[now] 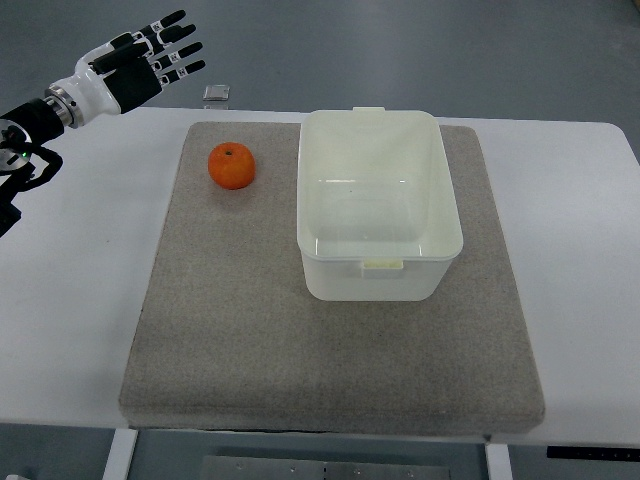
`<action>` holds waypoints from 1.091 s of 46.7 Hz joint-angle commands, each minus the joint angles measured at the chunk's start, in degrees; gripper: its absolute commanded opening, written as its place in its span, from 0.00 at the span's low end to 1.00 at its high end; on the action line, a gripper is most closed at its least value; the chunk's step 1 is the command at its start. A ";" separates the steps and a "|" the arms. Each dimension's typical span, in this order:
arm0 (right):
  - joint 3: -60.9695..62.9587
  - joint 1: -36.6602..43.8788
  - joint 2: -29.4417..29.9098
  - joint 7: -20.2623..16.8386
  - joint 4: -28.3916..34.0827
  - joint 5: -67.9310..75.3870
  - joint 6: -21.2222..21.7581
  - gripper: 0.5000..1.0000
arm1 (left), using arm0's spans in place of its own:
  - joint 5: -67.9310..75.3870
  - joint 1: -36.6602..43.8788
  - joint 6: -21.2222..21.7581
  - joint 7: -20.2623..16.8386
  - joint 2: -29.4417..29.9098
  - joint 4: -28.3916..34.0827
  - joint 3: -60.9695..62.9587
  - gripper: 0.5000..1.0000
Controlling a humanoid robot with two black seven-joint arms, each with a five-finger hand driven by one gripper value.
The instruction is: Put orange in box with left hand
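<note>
I need to grip the middle of the orange (231, 166) with my left gripper from its side away from the white box.
An orange (231, 165) lies on the grey mat (250, 340), near its far left corner. To its right stands a white plastic box (378, 270), with nothing inside it. My left hand (150, 55) hovers at the far left, above and beyond the table's back edge, up and to the left of the orange. Its fingers are spread and hold nothing. The right arm does not show.
The mat rests on a white table (70, 300). A small grey object (217, 94) sits at the table's back edge, just beyond the mat. Bare mat stretches in front of the box and the orange.
</note>
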 commanded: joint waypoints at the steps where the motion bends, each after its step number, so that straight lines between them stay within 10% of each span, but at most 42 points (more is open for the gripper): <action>1: 0.08 0.00 0.00 0.00 0.00 0.00 0.01 0.85 | -0.03 -0.07 0.00 -0.02 0.00 0.13 0.00 0.99; 38: 0.00 0.00 0.00 0.00 0.00 0.00 0.01 0.85 | 2.51 -0.33 0.00 -0.37 0.35 1.27 1.05 0.99; 51: 0.00 0.00 0.00 0.00 0.00 0.00 0.01 0.85 | 22.19 -0.16 0.00 -8.71 1.14 0.92 0.17 0.99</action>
